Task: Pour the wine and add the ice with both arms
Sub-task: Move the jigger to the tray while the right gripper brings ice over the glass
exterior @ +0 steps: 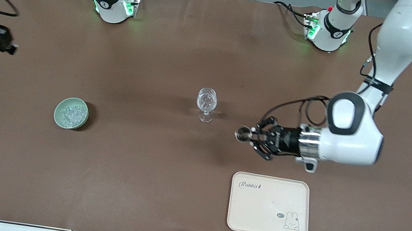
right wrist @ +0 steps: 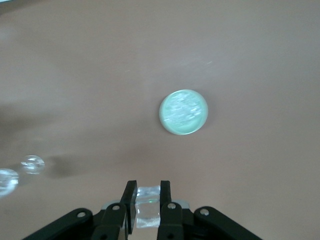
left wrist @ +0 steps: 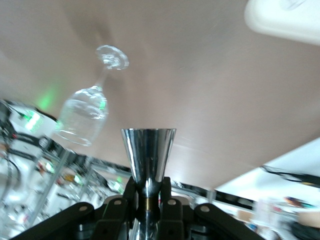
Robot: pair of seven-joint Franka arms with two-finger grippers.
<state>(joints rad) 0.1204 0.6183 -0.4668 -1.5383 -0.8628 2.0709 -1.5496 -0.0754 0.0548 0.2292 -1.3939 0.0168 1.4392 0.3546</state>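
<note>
Next, I set the metal measuring cup on the cream tray (exterior: 287, 198), between the rabbit print and the tray's edge nearest my base, with my left gripper.
My left gripper (exterior: 254, 137) is shut on the narrow waist of a shiny metal measuring cup (exterior: 243, 133). It holds the cup well above the cloth, beside the clear stemmed glass (exterior: 206, 103) and apart from it, toward the left arm's end. The left wrist view shows the cup (left wrist: 148, 150) between the gripper (left wrist: 148, 184) fingers, with the glass (left wrist: 82, 115) farther off. My right gripper (right wrist: 148, 189) is shut on one clear chunk of ice (right wrist: 148, 200), high over the table. The pale green bowl (right wrist: 183, 112) lies below it. In the front view the bowl (exterior: 59, 109) holds several chunks of ice (exterior: 71, 116).
A cream tray (exterior: 268, 217) with a rabbit print lies nearer the front camera than the left gripper; its corner shows in the left wrist view (left wrist: 285, 20). A brown cloth covers the table. The arm bases stand along the table's edge farthest from the front camera.
</note>
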